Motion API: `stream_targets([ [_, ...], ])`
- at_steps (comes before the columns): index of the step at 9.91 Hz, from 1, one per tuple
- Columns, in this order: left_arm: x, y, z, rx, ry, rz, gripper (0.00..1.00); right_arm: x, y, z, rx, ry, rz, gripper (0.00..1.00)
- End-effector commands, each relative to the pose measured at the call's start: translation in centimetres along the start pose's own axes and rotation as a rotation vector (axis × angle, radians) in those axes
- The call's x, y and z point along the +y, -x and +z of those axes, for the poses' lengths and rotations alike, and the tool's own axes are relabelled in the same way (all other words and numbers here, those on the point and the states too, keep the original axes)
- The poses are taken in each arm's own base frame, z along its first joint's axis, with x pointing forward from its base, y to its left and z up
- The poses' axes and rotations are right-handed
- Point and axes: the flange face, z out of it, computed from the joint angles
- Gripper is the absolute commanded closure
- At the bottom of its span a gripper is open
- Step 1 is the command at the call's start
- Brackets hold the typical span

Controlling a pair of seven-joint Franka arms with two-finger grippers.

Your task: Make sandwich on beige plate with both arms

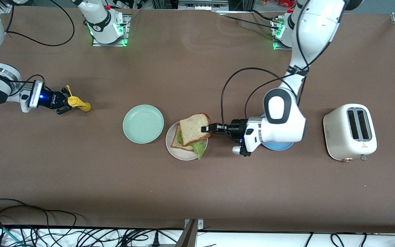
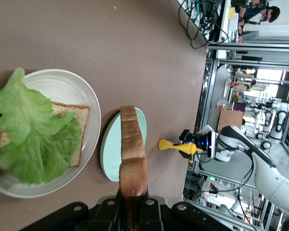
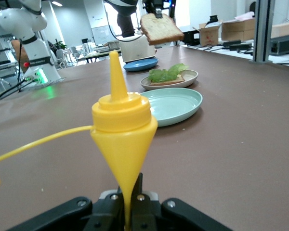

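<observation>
I should use my left gripper to lay the bread slice it holds on the green lettuce leaf over the lower slice point(image 1: 188, 139) point(image 2: 43, 132).
The beige plate point(image 1: 170, 143) holds a bread slice point(image 1: 177, 142) with a green lettuce leaf point(image 1: 200, 148) on it. My left gripper point(image 1: 205, 129) is shut on a second bread slice point(image 1: 194, 127) and holds it above the plate. In the left wrist view the held slice point(image 2: 132, 154) shows edge-on in the gripper point(image 2: 133, 197), beside the plate point(image 2: 82, 94), the lettuce point(image 2: 31, 130) and the lower slice point(image 2: 79, 118). My right gripper point(image 1: 68, 103) is shut on a yellow squeeze bottle point(image 1: 78, 102) toward the right arm's end of the table. The right wrist view shows this gripper point(image 3: 131, 192) and bottle point(image 3: 123, 130).
A mint-green plate point(image 1: 143, 123) lies beside the beige plate, toward the right arm's end. A blue plate point(image 1: 279, 146) lies under the left arm's wrist. A white toaster point(image 1: 350, 132) stands toward the left arm's end. Cables run along the table's near edge.
</observation>
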Motion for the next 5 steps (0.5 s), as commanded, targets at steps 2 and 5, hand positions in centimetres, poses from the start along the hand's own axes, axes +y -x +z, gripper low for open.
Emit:
stream_targets([
  [2,-2.4,-0.3,3.4,0.071,-0.016,-0.045,1.00,1.3,0.2,-0.4,0.016,0.011,-0.089,1.00],
  [5,-2.7,0.2,5.1,0.077,-0.016,-0.054,1.00,1.4,0.2,-0.5,0.015,0.012,-0.054,0.00],
])
